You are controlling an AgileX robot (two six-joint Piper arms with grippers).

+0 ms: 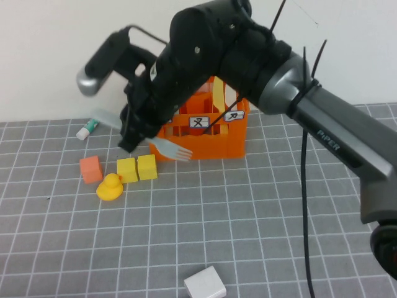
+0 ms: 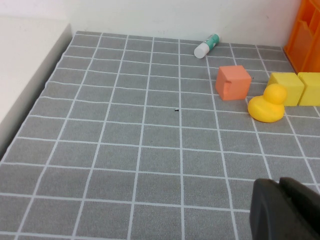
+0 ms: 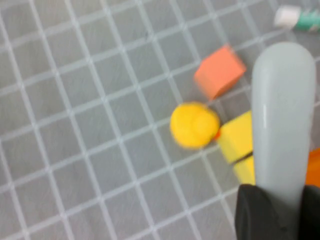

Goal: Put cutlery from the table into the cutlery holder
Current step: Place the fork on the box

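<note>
I will use my right gripper to set the grey-green fork, now held off the table, down in the middle compartment of the orange cutlery holder [image 1: 190,108], and let it rest there.
My right arm reaches across to the left front of the orange cutlery holder [image 1: 231,135]. Its right gripper [image 1: 134,134] is shut on a grey-green fork [image 1: 172,149], held off the table with the tines pointing at the crate's front and the handle end [image 1: 104,116] sticking out to the left. In the right wrist view the fork handle [image 3: 279,110] rises from between the dark fingers [image 3: 255,212]. A yellow knife [image 1: 219,93] stands inside the crate. My left gripper [image 2: 279,186] hovers low over the grey table [image 2: 125,150], shut and empty; it is out of the high view.
An orange cube [image 1: 90,169], two yellow cubes [image 1: 126,169] and a yellow rubber duck [image 1: 110,187] lie left of the crate. A white and green tube [image 1: 87,129] lies by the back wall. A small white box [image 1: 205,284] sits at the front edge.
</note>
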